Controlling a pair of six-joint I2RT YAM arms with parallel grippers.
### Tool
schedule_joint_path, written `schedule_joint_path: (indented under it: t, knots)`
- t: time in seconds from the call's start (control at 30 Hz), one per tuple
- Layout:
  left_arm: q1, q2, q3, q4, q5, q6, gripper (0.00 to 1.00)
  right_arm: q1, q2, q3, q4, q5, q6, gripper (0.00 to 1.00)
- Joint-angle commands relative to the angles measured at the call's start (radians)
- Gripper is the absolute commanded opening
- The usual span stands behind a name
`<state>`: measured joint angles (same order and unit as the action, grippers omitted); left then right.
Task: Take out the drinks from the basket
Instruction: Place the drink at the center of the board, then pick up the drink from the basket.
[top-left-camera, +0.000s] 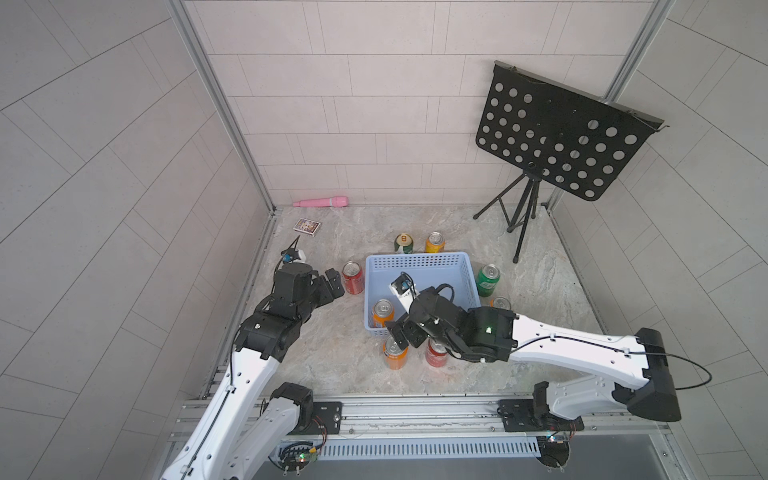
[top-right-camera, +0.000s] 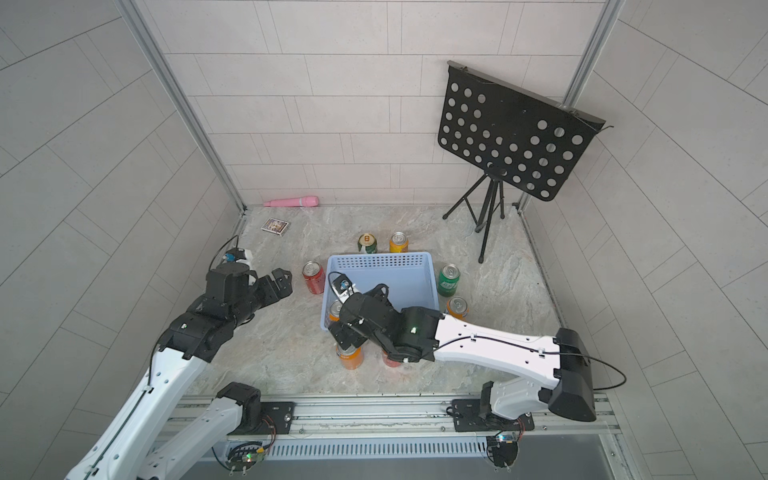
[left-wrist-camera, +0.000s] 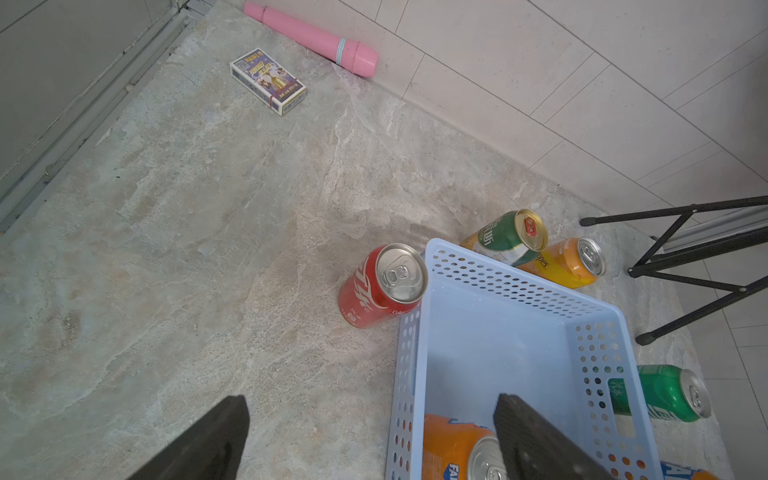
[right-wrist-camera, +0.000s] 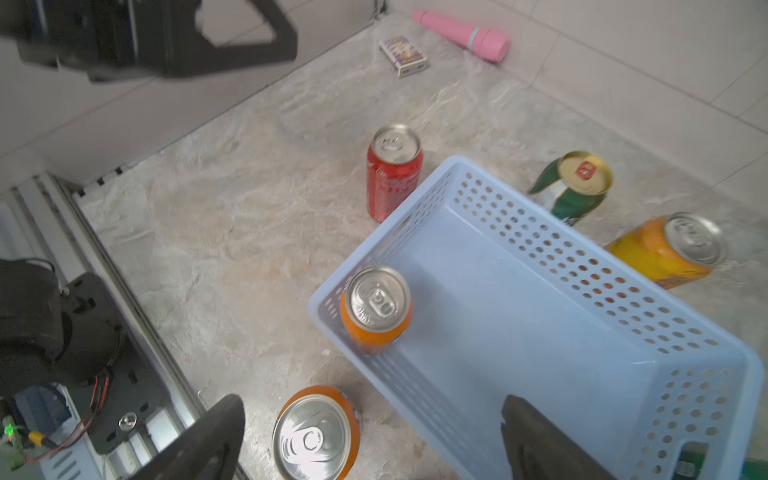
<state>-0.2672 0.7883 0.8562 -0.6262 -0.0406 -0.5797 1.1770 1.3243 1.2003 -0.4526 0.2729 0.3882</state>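
Note:
That drink in the light-blue basket still has to come out. So next my right gripper closes on the upper body of the orange can (top-left-camera: 383, 316) (right-wrist-camera: 374, 328) inside the basket.
The light-blue basket (top-left-camera: 417, 262) (right-wrist-camera: 540, 316) holds one orange can (top-left-camera: 382, 312) (right-wrist-camera: 376, 309) upright in its near left corner. Around it on the floor stand a red can (top-left-camera: 352, 277), a white-and-green can (top-left-camera: 403, 243), an orange can (top-left-camera: 434, 242), a green can (top-left-camera: 488, 280) and a partly hidden orange can (top-left-camera: 500, 302). In front stand an orange can (top-left-camera: 395, 358) (right-wrist-camera: 313, 434) and a red can (top-left-camera: 436, 358). My right gripper (top-left-camera: 403, 337) (right-wrist-camera: 374, 415) hangs open just above that front orange can. My left gripper (top-left-camera: 337, 285) (left-wrist-camera: 371, 411) is open beside the left red can.
A black music stand (top-left-camera: 552, 137) on a tripod occupies the back right corner. A pink cylinder (top-left-camera: 321, 202) lies along the back wall, with a small card box (top-left-camera: 307, 226) near it. Metal rails edge the stone floor at left, right and front.

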Motion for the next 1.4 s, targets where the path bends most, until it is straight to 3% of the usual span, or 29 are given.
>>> schedule_joint_path:
  t: [0.0,0.1,0.3,0.5,0.67,0.8,0.97,1.37]
  knots:
    - [0.0,-0.005,0.0,-0.046,0.008,0.001,1.0,-0.047,-0.022,0.001,0.02,0.002,-0.014,1.0]
    - [0.0,-0.005,0.007,-0.056,0.024,0.012,1.0,-0.12,-0.019,0.019,0.01,-0.107,-0.012,1.0]
    - [0.0,0.024,0.047,-0.109,0.041,0.08,1.0,-0.228,0.02,0.048,-0.051,-0.206,0.002,1.0]
    - [0.002,0.035,0.055,-0.147,0.005,0.094,1.0,-0.247,0.1,0.087,-0.076,-0.254,0.003,1.0]
    - [0.014,0.012,0.038,-0.16,-0.1,0.056,1.0,-0.247,0.221,0.163,-0.127,-0.274,-0.009,1.0]
    - [0.021,0.008,0.04,-0.141,-0.088,0.086,1.0,-0.247,0.307,0.211,-0.156,-0.26,-0.038,1.0]
    - [0.037,0.058,0.082,-0.181,-0.151,0.132,1.0,-0.247,0.373,0.256,-0.161,-0.31,-0.045,1.0]
    - [0.162,0.073,0.061,-0.138,-0.01,0.11,1.0,-0.244,0.482,0.317,-0.178,-0.422,-0.029,1.0]
